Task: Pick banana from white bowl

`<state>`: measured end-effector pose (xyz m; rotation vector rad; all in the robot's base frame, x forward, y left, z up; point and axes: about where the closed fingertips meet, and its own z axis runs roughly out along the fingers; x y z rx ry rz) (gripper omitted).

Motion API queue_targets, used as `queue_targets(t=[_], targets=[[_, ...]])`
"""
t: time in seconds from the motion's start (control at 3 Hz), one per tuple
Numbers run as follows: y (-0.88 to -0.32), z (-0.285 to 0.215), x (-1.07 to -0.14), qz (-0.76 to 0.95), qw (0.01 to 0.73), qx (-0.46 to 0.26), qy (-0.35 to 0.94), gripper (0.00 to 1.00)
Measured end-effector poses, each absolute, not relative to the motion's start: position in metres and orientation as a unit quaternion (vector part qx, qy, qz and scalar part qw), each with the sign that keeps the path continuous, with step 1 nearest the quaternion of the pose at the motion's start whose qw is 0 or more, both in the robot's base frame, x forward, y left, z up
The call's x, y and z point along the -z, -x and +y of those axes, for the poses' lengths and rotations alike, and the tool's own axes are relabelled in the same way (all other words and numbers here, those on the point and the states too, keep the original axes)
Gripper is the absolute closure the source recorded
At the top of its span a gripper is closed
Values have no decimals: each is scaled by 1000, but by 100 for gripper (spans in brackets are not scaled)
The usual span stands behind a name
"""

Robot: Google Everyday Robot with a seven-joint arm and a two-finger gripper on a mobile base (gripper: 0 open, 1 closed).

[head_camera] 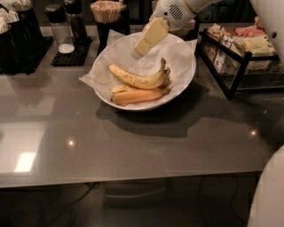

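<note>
I will grab the speckled yellow banana with my gripper near the end [120, 72] opposite its stem.
The speckled yellow banana [137, 79] lies on top in the white bowl [188, 73], its stem pointing up to the right. The bowl is lined with crumpled white paper and stands at the back middle of the grey table. A smoother orange-yellow banana [141, 95] and a smaller pale banana [120, 88] lie beside it at the front. My gripper [148, 39] hangs tilted over the bowl's back part, above the speckled banana and apart from it. It holds nothing that I can see.
A black wire rack [237, 62] with packets stands right of the bowl. Shakers [62, 29] on a black mat, a cup of sticks [106, 12] and dark containers [17, 33] line the back left. My white body [268, 195] shows at the lower right.
</note>
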<state>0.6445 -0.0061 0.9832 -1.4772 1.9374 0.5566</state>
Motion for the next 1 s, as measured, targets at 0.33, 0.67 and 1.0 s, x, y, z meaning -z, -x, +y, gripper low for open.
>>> queue_targets(t=[0.33, 0.67, 1.0], targets=[[-647, 12, -949, 743, 297, -258, 541, 0], [-652, 27, -922, 749, 278, -286, 529, 0], [-654, 33, -910, 753, 272, -298, 520, 0]])
